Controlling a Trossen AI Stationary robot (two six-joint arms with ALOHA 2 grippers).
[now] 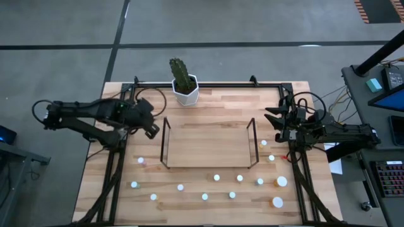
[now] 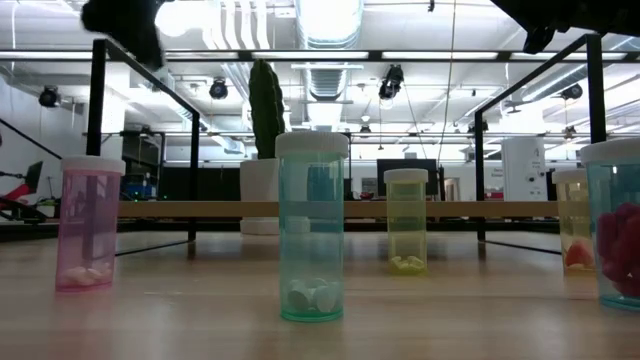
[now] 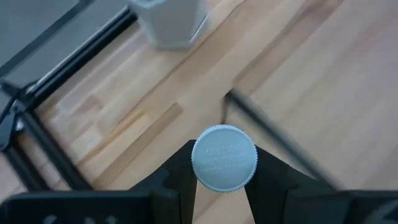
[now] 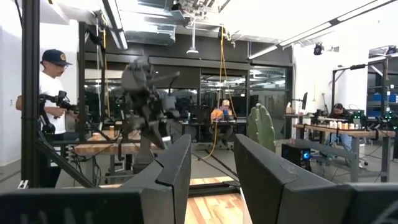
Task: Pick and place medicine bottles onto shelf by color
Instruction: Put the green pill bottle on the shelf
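Note:
Next, I let the medicine bottle, which hangs above the table now, go with my left gripper on the wooden shelf (image 1: 189,154) near its front edge, toward the side of my left arm.
My left gripper (image 1: 153,131) is shut on a medicine bottle, of which only the white round cap (image 3: 224,157) shows. It hangs above the table by the left end of the wooden shelf (image 1: 208,146). My right gripper (image 1: 270,120) is open and empty, raised by the shelf's right end; its fingers show in the right wrist view (image 4: 211,168). Several small bottles stand on their bases along the near side of the table (image 1: 216,178). In the low view a pink one (image 2: 90,225), a teal one (image 2: 312,228) and a yellow one (image 2: 406,222) stand upright. My left gripper pinches the bottle between its two fingers (image 3: 177,171), one on each side, just below the cap (image 3: 214,180). The fingers come from above, pointing down. The cap hides the body and the place of contact. The bottle sits upright, cap up, above the table.
A white hexagonal pot with a cactus (image 1: 184,88) stands at the far edge behind the shelf. A black frame (image 1: 208,84) edges the table. Two larger bottles (image 1: 281,181) stand near the right front. A person (image 4: 50,106) stands in the room beyond the table.

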